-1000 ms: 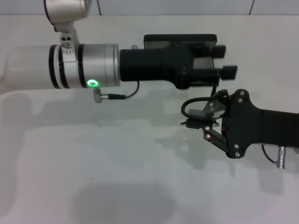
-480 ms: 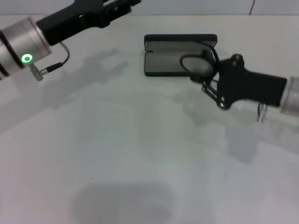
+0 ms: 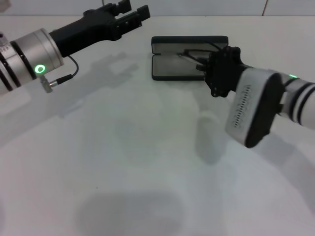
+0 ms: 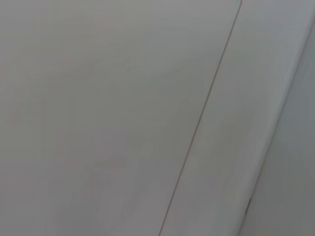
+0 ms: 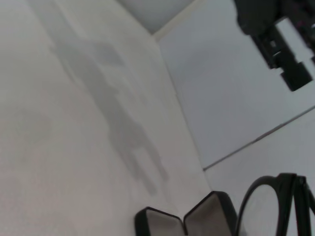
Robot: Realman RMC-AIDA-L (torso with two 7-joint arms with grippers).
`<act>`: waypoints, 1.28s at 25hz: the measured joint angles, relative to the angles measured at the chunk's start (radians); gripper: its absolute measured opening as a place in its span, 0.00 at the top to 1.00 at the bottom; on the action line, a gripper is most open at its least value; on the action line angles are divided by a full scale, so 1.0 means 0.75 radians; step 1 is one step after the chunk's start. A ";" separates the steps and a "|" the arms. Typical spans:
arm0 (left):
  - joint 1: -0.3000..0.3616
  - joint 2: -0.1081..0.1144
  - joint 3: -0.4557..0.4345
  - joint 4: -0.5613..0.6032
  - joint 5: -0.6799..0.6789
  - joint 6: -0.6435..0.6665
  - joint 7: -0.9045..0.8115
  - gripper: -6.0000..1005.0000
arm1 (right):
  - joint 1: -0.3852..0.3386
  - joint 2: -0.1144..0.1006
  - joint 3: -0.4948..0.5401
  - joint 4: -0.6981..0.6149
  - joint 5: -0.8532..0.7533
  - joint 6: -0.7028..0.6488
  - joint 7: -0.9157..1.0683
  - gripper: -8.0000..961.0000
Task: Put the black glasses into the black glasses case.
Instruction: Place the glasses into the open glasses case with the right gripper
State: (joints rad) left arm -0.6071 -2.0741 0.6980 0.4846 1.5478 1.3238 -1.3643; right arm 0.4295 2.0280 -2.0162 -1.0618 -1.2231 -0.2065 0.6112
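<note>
The black glasses will go down from my right gripper on the grey lining of the case's near half (image 3: 189, 66), before its lid does. The glasses now hang above the open case.
The black glasses case (image 3: 172, 68) lies open at the far middle of the table, grey lining up, lid (image 3: 189, 41) standing behind. My right gripper (image 3: 212, 69) reaches in from the right over the case's right end, shut on the black glasses (image 3: 193, 55), whose thin frame hangs over the lining. In the right wrist view the glasses (image 5: 275, 206) show close up, above the open case (image 5: 182, 223). My left gripper (image 3: 132, 14) is open and empty, raised at the far left, apart from the case; it also shows in the right wrist view (image 5: 280, 39).
A white table (image 3: 123, 162) lies under everything, with a wall at its far edge (image 3: 275, 14). My right forearm's white housing (image 3: 253, 110) hangs over the table's right side. The left wrist view shows only plain wall panels (image 4: 123, 98).
My right gripper has carried the glasses from the table's middle right up to the open case and turned its wrist. My left arm has swung away from the case to the far left.
</note>
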 joint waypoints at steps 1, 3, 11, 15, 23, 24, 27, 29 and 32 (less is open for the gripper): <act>-0.004 -0.002 0.000 -0.004 0.004 -0.005 0.000 0.31 | 0.015 0.000 -0.018 0.006 0.000 0.032 0.002 0.90; -0.010 -0.004 0.000 -0.011 0.012 -0.012 0.000 0.31 | 0.045 0.000 -0.044 0.024 0.004 0.077 0.006 0.90; -0.011 -0.013 0.032 -0.015 0.020 -0.019 0.001 0.31 | 0.177 -0.001 -0.089 0.149 0.075 0.211 0.013 0.90; -0.008 -0.015 0.032 -0.014 0.019 -0.018 0.001 0.31 | 0.249 0.000 -0.144 0.227 0.115 0.234 0.013 0.90; -0.020 -0.019 0.033 -0.020 0.011 -0.010 0.000 0.31 | 0.334 0.000 -0.218 0.315 0.152 0.269 0.013 0.90; -0.022 -0.019 0.033 -0.024 0.011 -0.010 0.000 0.31 | 0.345 0.000 -0.229 0.326 0.161 0.284 0.013 0.90; -0.035 -0.020 0.033 -0.047 0.010 -0.010 0.002 0.31 | 0.377 0.000 -0.254 0.358 0.185 0.326 0.013 0.90; -0.036 -0.020 0.033 -0.049 0.009 -0.010 0.006 0.31 | 0.386 0.000 -0.256 0.371 0.186 0.335 0.013 0.90; -0.032 -0.022 0.033 -0.050 0.007 -0.009 0.010 0.31 | 0.397 0.000 -0.256 0.380 0.185 0.339 0.013 0.90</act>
State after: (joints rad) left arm -0.6310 -2.0904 0.7224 0.4469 1.5528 1.3169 -1.3569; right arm 0.7273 2.0278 -2.2084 -0.7769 -1.0844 0.0474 0.6213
